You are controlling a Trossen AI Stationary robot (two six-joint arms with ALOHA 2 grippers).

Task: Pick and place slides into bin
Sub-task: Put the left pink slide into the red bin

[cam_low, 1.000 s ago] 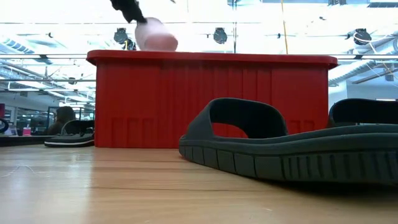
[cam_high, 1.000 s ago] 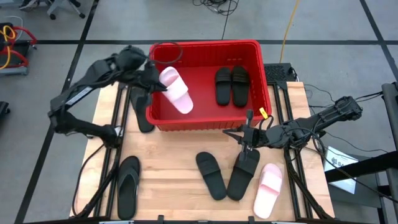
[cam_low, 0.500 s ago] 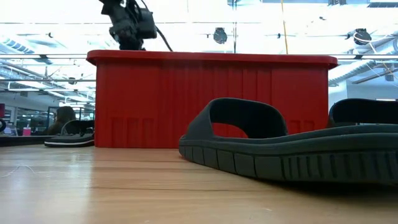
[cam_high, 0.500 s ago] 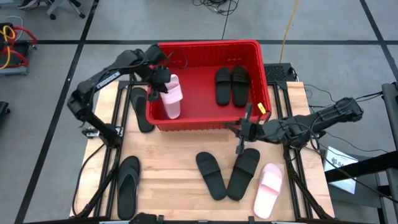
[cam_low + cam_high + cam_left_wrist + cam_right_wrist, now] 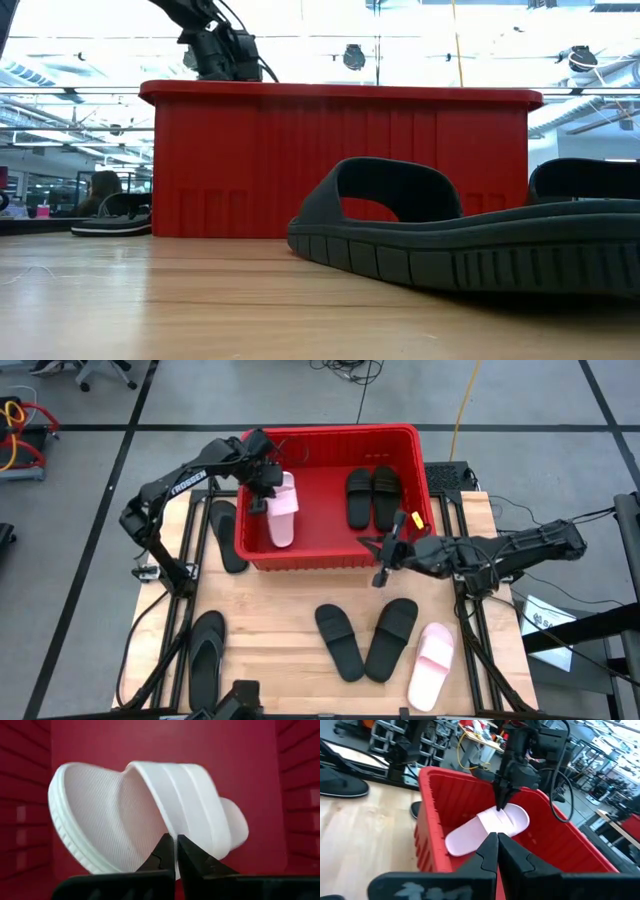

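Next, my left gripper should lower the pale pink slide to the bottom of the red bin and let go of it there, across from the black slides [image 5: 283,513] [image 5: 165,822].
The red bin [image 5: 420,480] stands at the table's far side; its near wall fills the low view [image 5: 340,165]. My left gripper [image 5: 270,498] reaches down into the bin's left part, shut on a pale pink slide [image 5: 283,512]. Two black slides [image 5: 372,497] lie on the bin floor at the right. My right gripper [image 5: 382,560] hangs shut and empty just in front of the bin's near wall, facing into the bin [image 5: 496,840]. Two black slides [image 5: 338,642] [image 5: 392,638] and a second pale pink slide [image 5: 432,665] lie flat on the table. My left gripper pinches the pale pink slide at the edge of its strap [image 5: 172,827], beside the sole's long side, between its two fingers. The fingers [image 5: 500,802] come from above, pointing down. The slide sits tilted inside the bin, its lower end [image 5: 455,842] near the bin floor.
A black flip-flop [image 5: 207,658] lies at the table's near left, another black sandal [image 5: 225,535] left of the bin, also in the low view [image 5: 110,225]. A black slide [image 5: 470,240] fills the low view's foreground. Bare wood lies between the bin and the near slides.
My left gripper has carried the pale pink slide from over the bin's left rim into the bin and down, and the slide has turned to lie far-to-near. My right gripper has gone up from the black slide toward the bin's near wall; that slide stays on the table.
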